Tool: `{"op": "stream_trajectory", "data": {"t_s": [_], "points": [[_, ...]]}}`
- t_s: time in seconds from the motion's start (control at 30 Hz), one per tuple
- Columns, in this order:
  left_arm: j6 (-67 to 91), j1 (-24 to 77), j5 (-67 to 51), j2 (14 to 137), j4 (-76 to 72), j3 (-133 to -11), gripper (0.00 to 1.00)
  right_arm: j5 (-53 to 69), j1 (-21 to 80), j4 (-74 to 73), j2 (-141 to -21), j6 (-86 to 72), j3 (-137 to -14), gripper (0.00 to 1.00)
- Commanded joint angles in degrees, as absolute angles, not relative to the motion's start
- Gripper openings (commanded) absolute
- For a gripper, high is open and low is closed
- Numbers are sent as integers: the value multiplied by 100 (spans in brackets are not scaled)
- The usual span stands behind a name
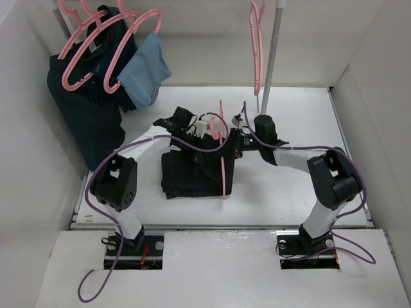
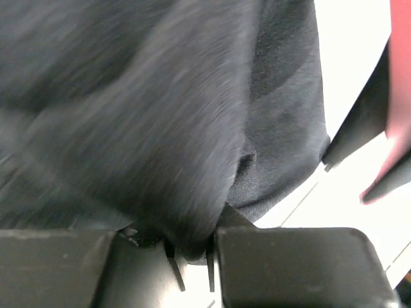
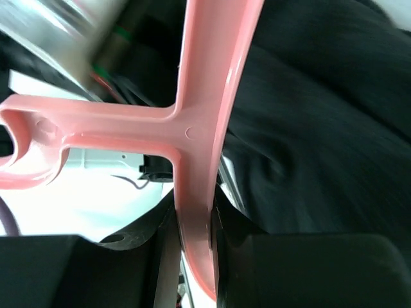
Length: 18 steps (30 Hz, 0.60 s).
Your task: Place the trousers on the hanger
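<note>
The fold of the trousers, now at the pile's far edge, will be let go by my left gripper on the pile's side [image 1: 172, 171] that is turned toward the dark navy garment.
The black trousers [image 1: 192, 170] lie folded in a pile at the middle of the table. In the left wrist view they fill most of the picture as dark fabric [image 2: 160, 115]. My left gripper [image 1: 204, 131] sits at the pile's far edge, shut on a fold of the trousers [image 2: 192, 247]. The pink hanger [image 1: 223, 151] stands on edge over the right side of the pile. My right gripper [image 1: 230, 144] is shut on the hanger's bar [image 3: 196, 212] just below its hook junction [image 3: 186, 122]. A strip of the hanger [image 2: 399, 96] shows at the right edge of the left wrist view.
A dark navy garment [image 1: 90, 115] and a light-blue cloth [image 1: 146, 74] hang on pink hangers at the back left. Another pink hanger [image 1: 257, 45] hangs beside a metal pole [image 1: 271, 58] at the back. White walls [image 1: 372, 115] enclose the table.
</note>
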<state>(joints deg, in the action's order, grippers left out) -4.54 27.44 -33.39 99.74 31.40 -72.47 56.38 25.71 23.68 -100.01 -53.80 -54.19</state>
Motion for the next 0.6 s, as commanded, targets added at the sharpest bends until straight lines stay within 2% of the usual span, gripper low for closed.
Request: {"op": "stream_trajectory", "data": {"t_s": [0.0,0.27,0.47,0.57], "points": [[-887,2357,-3392,9229,3725,-7874,0,5695,2399,2953,-9467,-5598,-5204,0],[-2284,1617,-5122,8579,5710,-8938,0,5090,2276,2953,-9386,-5783,-4518,0],[-2978,1504,-5186,8306,6257,-8938,0,4773,2575,2865,-10045,-5783,-4622,0],[-3094,1101,-4521,8192,6495,-8817,0,4624,2444,2865,-9941,-5783,-4570,0]]}}
